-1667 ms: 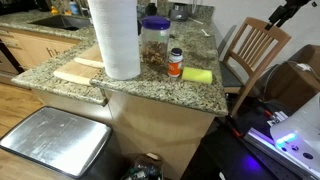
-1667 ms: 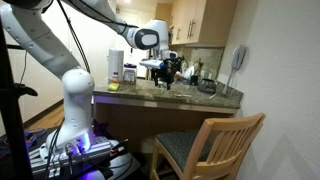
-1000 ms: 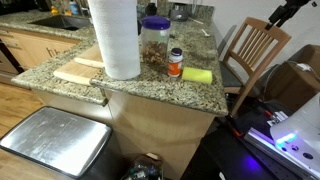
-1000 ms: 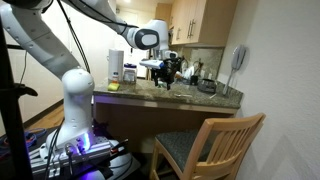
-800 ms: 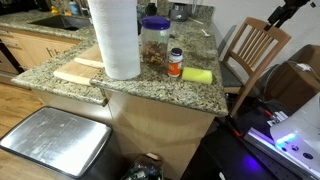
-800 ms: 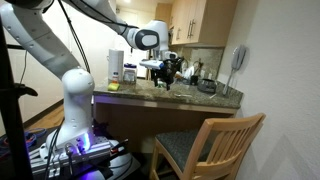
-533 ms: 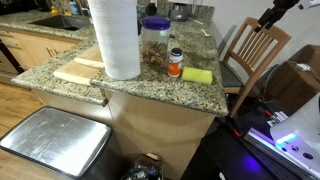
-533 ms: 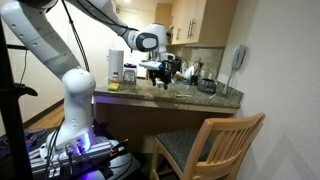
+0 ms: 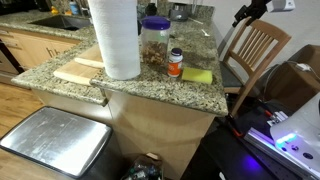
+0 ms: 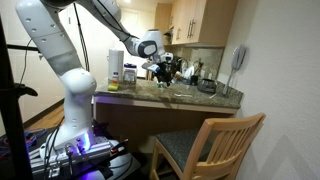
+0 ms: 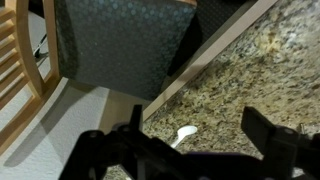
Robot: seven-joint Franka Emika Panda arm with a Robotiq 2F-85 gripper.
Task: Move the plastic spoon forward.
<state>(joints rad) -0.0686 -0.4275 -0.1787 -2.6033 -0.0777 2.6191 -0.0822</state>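
Next, my gripper closes on the white plastic spoon's handle (image 9: pixel 206 33) (image 11: pixel 177 142), behind the bowl of the spoon.
The white plastic spoon (image 11: pixel 185 132) lies on the speckled granite counter (image 11: pixel 270 70) near its edge, seen in the wrist view and in an exterior view; its handle runs under the gripper body. My gripper (image 11: pixel 200 135) hovers above it, open and empty, with one dark finger on each side of the spoon's bowl. In an exterior view the gripper (image 10: pixel 161 70) hangs low over the counter (image 10: pixel 200 95). In an exterior view only the arm's end (image 9: pixel 248 12) shows at the top edge.
A paper towel roll (image 9: pixel 115 38), a jar (image 9: pixel 155 42), an orange-labelled bottle (image 9: pixel 175 62), a yellow sponge (image 9: pixel 197 75) and a cutting board (image 9: pixel 78 72) stand on the counter. A wooden chair (image 10: pixel 205 145) sits beside the counter edge, and shows in the wrist view (image 11: pixel 120 45).
The arm has swung further over the counter; in an exterior view its end moved left along the top edge, and the gripper shifted slightly toward the counter.
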